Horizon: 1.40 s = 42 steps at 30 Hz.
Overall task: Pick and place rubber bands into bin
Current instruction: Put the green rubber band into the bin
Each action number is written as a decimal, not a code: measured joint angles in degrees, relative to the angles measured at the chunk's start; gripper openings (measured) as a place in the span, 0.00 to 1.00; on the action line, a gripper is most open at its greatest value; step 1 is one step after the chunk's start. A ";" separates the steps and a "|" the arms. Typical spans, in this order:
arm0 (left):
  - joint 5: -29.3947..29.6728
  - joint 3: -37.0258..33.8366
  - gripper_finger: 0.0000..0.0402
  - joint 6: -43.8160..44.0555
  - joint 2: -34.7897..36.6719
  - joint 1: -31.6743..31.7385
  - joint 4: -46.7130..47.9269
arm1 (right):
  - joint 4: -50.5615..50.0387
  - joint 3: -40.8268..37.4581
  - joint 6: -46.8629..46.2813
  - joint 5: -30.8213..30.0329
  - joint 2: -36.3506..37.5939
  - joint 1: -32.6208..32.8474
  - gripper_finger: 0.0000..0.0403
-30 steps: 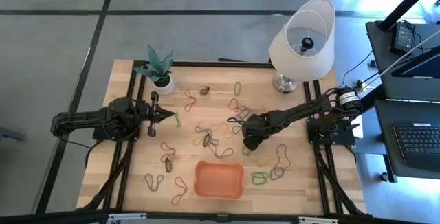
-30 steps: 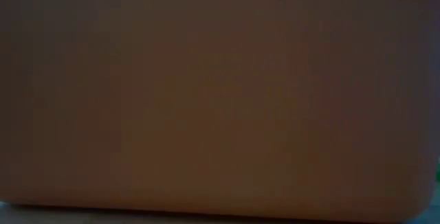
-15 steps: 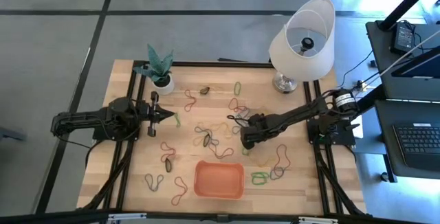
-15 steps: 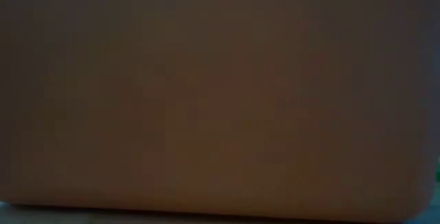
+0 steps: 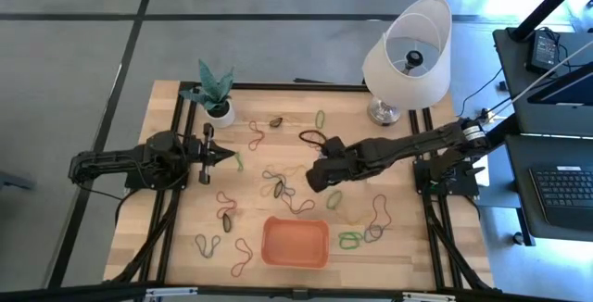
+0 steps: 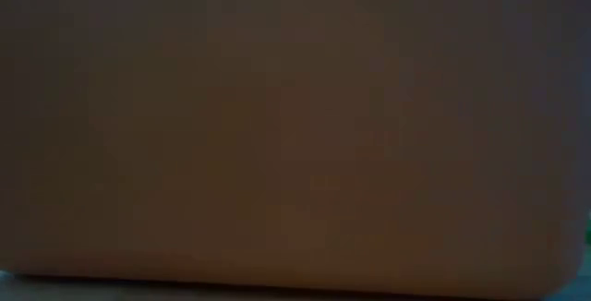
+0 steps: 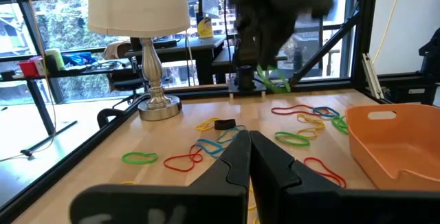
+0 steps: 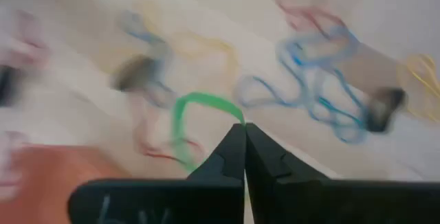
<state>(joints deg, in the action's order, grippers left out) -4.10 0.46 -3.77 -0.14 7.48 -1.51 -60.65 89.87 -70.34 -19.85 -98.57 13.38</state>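
Next, I let go of the green rubber band with my right gripper on the bottom of the orange bin (image 5: 296, 243), near the middle of the bin.
Many rubber bands (image 5: 278, 183) in green, yellow, red, blue and dark tones lie scattered on the wooden table. The orange bin (image 5: 295, 243) stands near the front edge, and its side also shows in the left wrist view (image 7: 392, 141). My right gripper (image 5: 315, 180) hovers above the table's middle, behind the bin, shut on a green rubber band (image 8: 196, 107). My left gripper (image 5: 229, 156) rests shut at the table's left, pointing right, with nothing in it. My right gripper pinches a green rubber band (image 8: 234, 116) between its two fingertips. The fingers slant down from the table's right side. The rest of the loop hangs slack past the tips (image 7: 275, 80), lifted clear of the table.
A white lamp (image 5: 408, 56) stands at the far right and a small potted plant (image 5: 215, 94) at the far left. The low view is filled by a dark brownish surface close to the camera. Black frame rails run along the table's edges.
My right gripper has risen from the table and gone toward the table's left edge and a little toward the far edge. The green rubber band has come up with it and now hangs clear of the table.
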 joint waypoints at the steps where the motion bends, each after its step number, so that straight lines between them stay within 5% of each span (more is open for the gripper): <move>1: 0.00 0.00 0.00 0.01 0.00 -0.02 -0.02 | 0.21 1.71 0.02 -0.45 -0.13 0.50 0.00; 17: -0.02 0.01 0.00 0.02 0.00 -0.02 -0.01 | 1.27 28.60 10.46 -0.45 -19.23 12.21 0.00; 25: 0.00 0.01 0.00 0.01 0.00 -0.01 -0.01 | 0.59 39.96 12.35 4.63 -31.83 15.61 0.00; 42: 0.00 -0.01 0.00 0.02 0.00 0.00 -0.01 | -4.87 43.29 9.42 15.57 -46.93 14.10 0.01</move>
<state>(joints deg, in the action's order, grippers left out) -4.10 0.45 -3.75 -0.14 7.49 -1.52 -65.52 133.16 -60.92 -4.28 -145.51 27.49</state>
